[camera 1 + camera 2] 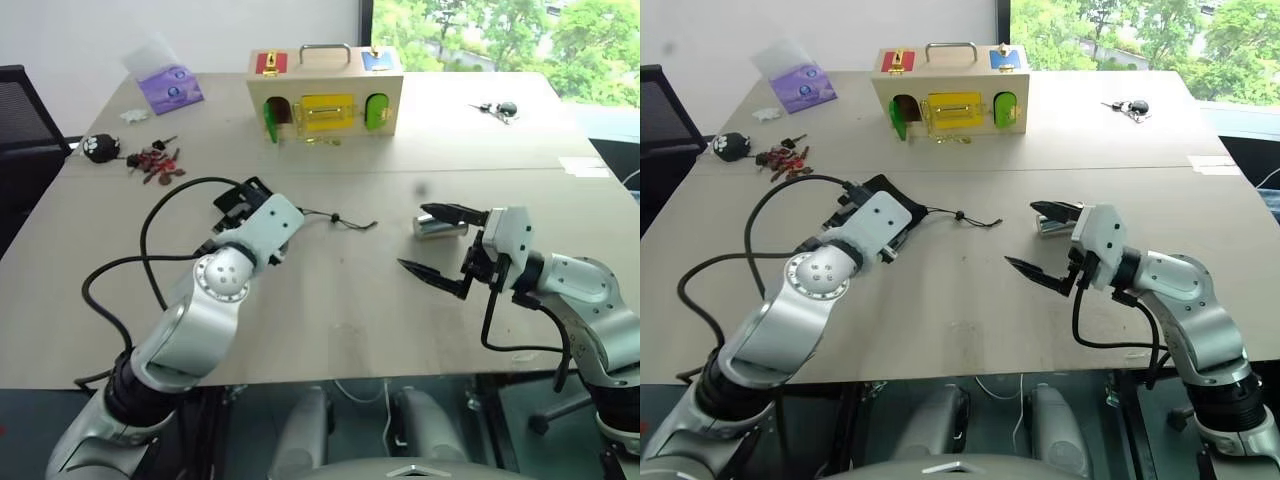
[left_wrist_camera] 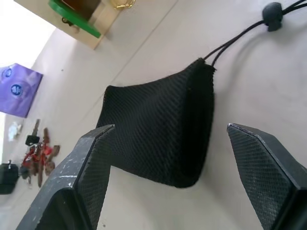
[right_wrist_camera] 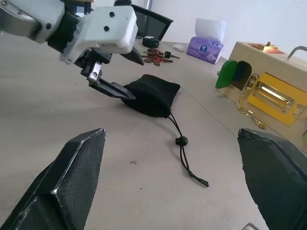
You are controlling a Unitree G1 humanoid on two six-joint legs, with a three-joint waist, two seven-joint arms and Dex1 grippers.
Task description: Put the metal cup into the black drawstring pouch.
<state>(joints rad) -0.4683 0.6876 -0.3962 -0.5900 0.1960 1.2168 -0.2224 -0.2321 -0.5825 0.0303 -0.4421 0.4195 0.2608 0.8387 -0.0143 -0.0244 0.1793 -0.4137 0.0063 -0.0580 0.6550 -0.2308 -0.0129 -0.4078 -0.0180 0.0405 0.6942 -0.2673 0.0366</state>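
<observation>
The pouch's opening gapes only partly open while my left gripper's fingers straddle the pouch's body, so my left gripper should turn and pinch the pouch's near rim (image 2: pixel 186 175) before the cup enters.
The black drawstring pouch (image 2: pixel 158 134) lies flat on the wooden table, its cord (image 1: pixel 335 217) trailing off to the right with a small knot on it. My left gripper (image 2: pixel 170 127) is open right at the pouch, one finger to each side of it and low over the table; the right wrist view shows the lower fingertip (image 3: pixel 128 95) at the pouch's (image 3: pixel 153 96) edge. The metal cup (image 1: pixel 440 228) lies on its side at centre right. My right gripper (image 1: pixel 435 243) hangs open beside it, the upper finger just over the cup, nothing held.
A wooden latch box (image 1: pixel 325 100) stands at the back centre. Back left are a purple tissue pack (image 1: pixel 170 88), a black-and-white keychain toy (image 1: pixel 100 147) and red keys (image 1: pixel 155 165). More keys (image 1: pixel 497 108) lie back right. A black chair (image 1: pixel 25 110) is at the left edge.
</observation>
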